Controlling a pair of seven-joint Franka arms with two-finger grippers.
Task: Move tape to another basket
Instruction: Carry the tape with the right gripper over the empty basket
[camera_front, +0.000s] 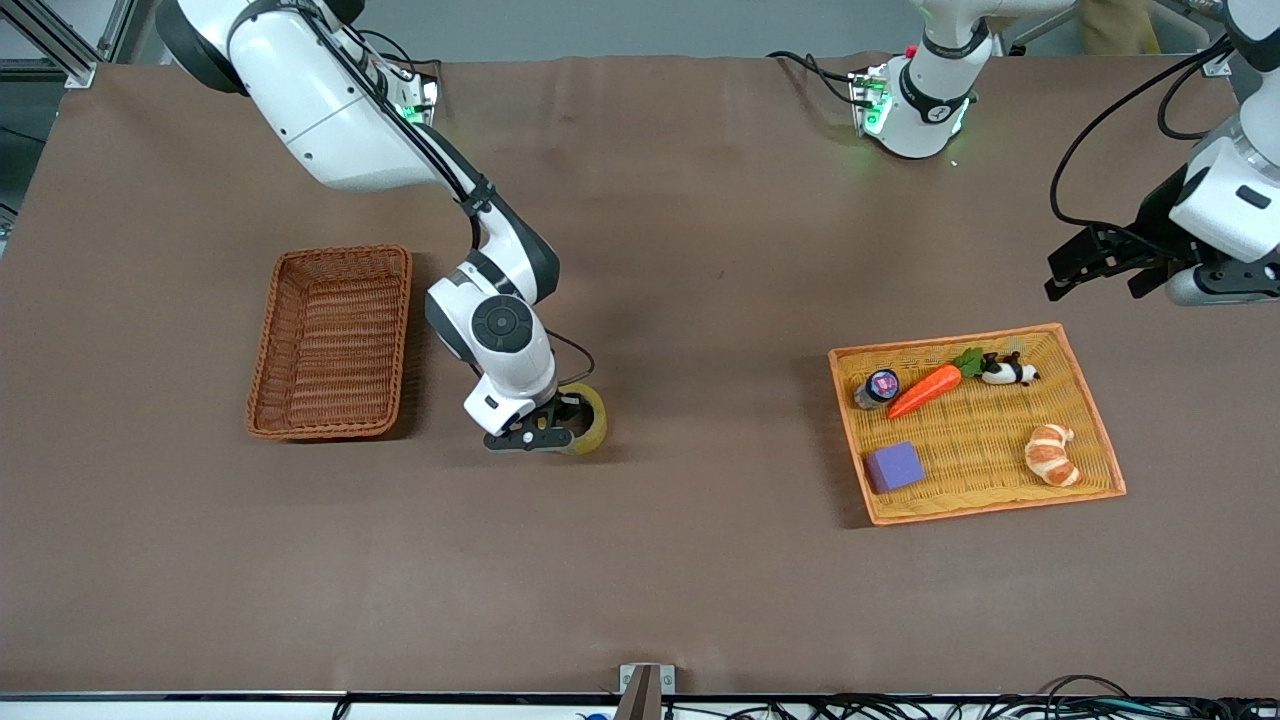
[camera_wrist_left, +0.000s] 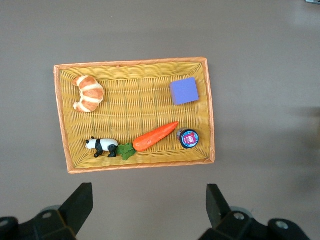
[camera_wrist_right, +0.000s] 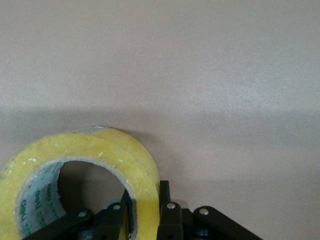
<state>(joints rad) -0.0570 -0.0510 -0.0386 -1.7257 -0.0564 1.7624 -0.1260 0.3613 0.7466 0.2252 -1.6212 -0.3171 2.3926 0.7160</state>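
The robot's right gripper should release the yellowish tape roll near the middle of the empty reddish-brown wicker basket (camera_front: 349, 344). The roll is now held between the two baskets.
My right gripper (camera_front: 562, 428) is shut on the wall of the yellowish tape roll (camera_front: 590, 418), one finger inside the ring and one outside. It holds the roll just over the brown table, between the two baskets and closer to the reddish-brown wicker basket (camera_front: 332, 340), which is empty. In the right wrist view the tape (camera_wrist_right: 95, 165) fills the lower corner with my gripper (camera_wrist_right: 146, 210) clamped on it. My left gripper (camera_front: 1100, 268) is open and empty, high above the table by the yellow-orange tray (camera_front: 975, 425); its own view shows its gripper (camera_wrist_left: 149, 205) over bare table.
The yellow-orange tray (camera_wrist_left: 135, 114) holds a croissant (camera_front: 1052, 455), a purple block (camera_front: 894, 466), a toy carrot (camera_front: 925, 390), a small round tin (camera_front: 880, 386) and a panda figure (camera_front: 1010, 371). A metal bracket (camera_front: 645, 690) sits at the table's front edge.
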